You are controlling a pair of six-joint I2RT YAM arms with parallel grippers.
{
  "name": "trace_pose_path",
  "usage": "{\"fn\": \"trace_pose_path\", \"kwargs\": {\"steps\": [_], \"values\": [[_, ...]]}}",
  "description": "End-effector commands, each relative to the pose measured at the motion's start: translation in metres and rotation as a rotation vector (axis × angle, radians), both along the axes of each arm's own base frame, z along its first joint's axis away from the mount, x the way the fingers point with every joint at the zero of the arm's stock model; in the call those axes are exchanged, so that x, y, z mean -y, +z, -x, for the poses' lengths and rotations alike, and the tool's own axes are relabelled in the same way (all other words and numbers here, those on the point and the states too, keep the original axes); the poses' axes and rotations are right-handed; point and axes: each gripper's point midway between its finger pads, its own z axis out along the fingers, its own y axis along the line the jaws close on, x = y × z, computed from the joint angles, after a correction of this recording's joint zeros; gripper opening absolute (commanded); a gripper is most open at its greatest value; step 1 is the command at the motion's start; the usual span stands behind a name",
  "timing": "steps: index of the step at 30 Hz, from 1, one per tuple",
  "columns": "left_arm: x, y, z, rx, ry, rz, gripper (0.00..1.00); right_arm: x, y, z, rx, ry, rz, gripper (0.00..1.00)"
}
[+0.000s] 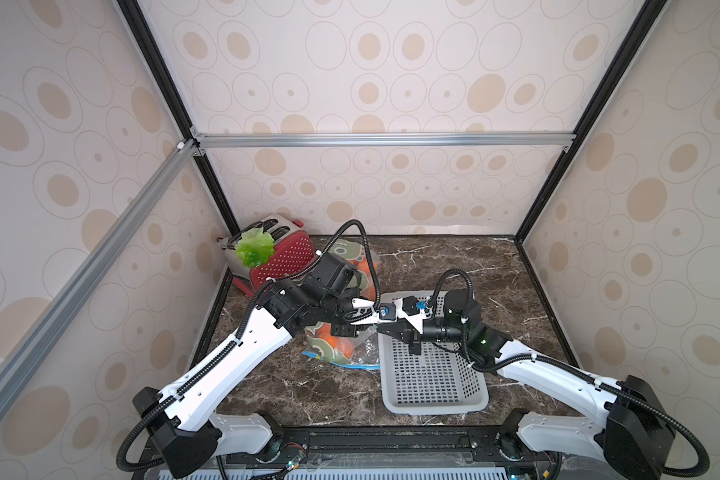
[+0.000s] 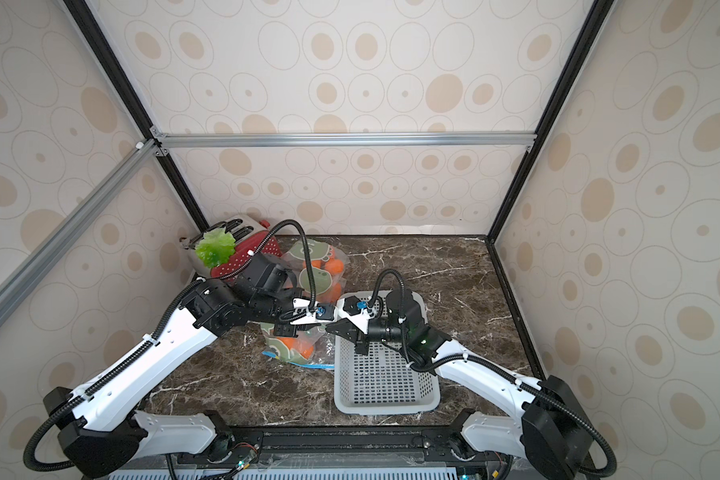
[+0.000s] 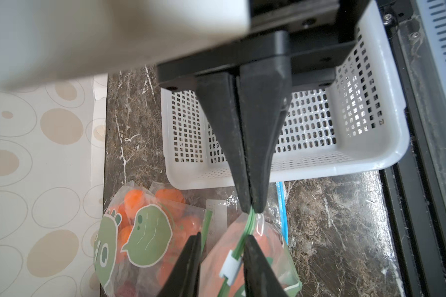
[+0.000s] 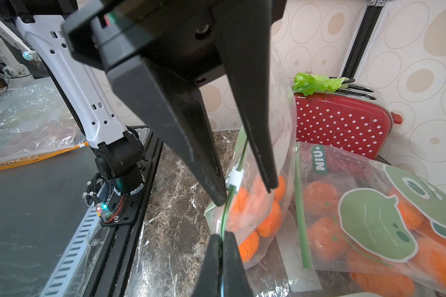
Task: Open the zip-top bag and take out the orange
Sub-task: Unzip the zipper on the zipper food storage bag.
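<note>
The green zip runs at a slant across my left gripper's fingertips, so I should open them wider, line them up square to the zip and pinch the white slider (image 3: 230, 267) before I pull it.
A clear zip-top bag (image 1: 333, 347) (image 4: 258, 205) with green print holds several oranges (image 4: 268, 218) and is lifted by its green zip edge between the two arms. My right gripper (image 4: 222, 235) (image 3: 251, 207) is shut on that green zip at one end. My left gripper (image 3: 223, 237) (image 4: 245, 194) straddles the zip with its jaws apart. The white slider (image 3: 231, 267) (image 4: 234, 177) lies between its fingers. One finger (image 3: 258, 262) touches the zip and the other stands off it. In a top view both grippers meet just left of the basket (image 2: 387, 405).
A second printed bag of oranges (image 4: 371, 218) (image 2: 321, 266) lies behind, against a red dotted toaster (image 1: 283, 257) with a lettuce leaf (image 1: 254, 247) on top. The white perforated basket (image 1: 433, 405) stands to the right. A flat clear bag with a blue zip (image 3: 282, 205) lies underneath.
</note>
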Motion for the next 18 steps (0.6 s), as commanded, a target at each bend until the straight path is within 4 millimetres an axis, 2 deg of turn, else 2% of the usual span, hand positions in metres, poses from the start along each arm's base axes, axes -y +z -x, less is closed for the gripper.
{"fn": "trace_pose_path", "kwargs": {"steps": [1, 6, 11, 15, 17, 18], "values": [[-0.007, 0.006, 0.013, -0.024, -0.014, 0.033, 0.27, 0.0, 0.003, 0.006, 0.032, 0.027, -0.009, 0.0], [-0.01, 0.001, 0.022, -0.091, 0.006, 0.027, 0.25, 0.002, 0.005, 0.007, 0.044, 0.019, -0.009, 0.0], [-0.011, -0.01, 0.019, -0.104, 0.026, 0.018, 0.33, 0.002, 0.004, 0.007, 0.049, 0.021, -0.012, 0.0], [-0.011, -0.015, 0.011, -0.097, 0.055, 0.009, 0.5, 0.002, 0.004, 0.009, 0.05, 0.027, -0.012, 0.0], [-0.012, -0.016, 0.01, -0.091, 0.056, 0.006, 0.49, 0.001, 0.004, 0.009, 0.047, 0.033, -0.012, 0.0], [-0.011, -0.016, 0.01, -0.09, 0.055, 0.006, 0.46, 0.001, 0.003, 0.009, 0.047, 0.037, -0.013, 0.0]]}}
